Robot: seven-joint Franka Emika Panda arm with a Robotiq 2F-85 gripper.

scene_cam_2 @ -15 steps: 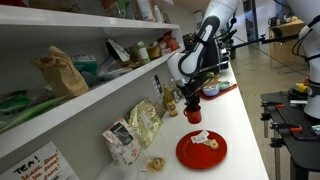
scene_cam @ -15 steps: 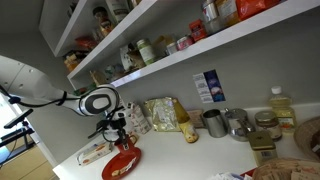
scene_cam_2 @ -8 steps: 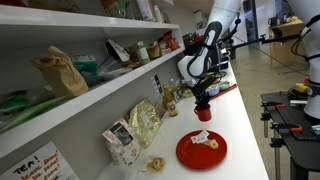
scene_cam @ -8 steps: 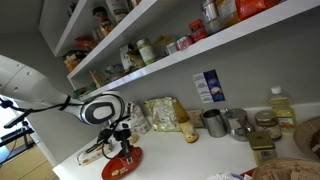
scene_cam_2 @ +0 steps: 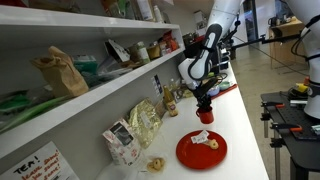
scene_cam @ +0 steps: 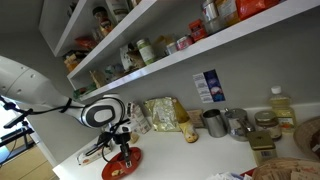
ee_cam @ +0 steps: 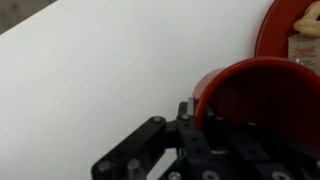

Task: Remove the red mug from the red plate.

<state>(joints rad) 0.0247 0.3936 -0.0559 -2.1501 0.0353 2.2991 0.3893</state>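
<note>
My gripper has the red mug, now low over the counter just off the plate. I should use it to set the mug down on the white counter [scene_cam: 130,172] [ee_cam: 218,108] beside the red plate's near edge.
The red mug [scene_cam_2: 202,114] is in my gripper [scene_cam_2: 203,102], off the red plate [scene_cam_2: 201,151] and low over the white counter just beyond the plate's edge. In the wrist view the mug [ee_cam: 262,95] fills the right side, with one finger of the gripper [ee_cam: 186,113] on its rim and the plate [ee_cam: 285,35] at the top right. A small pale item [scene_cam_2: 206,141] lies on the plate. In an exterior view the gripper [scene_cam: 124,148] hangs at the edge of the plate [scene_cam: 120,167].
Snack bags [scene_cam: 165,113] and steel cups [scene_cam: 213,122] stand along the wall, with an oil bottle [scene_cam: 282,105] and a wicker basket [scene_cam: 300,168] further along. Shelves [scene_cam_2: 80,60] with goods overhang the counter. More bags [scene_cam_2: 140,125] stand near the plate.
The gripper has carried the red mug sideways off the plate and lowered it towards the counter; it has hardly moved in the last half second.
</note>
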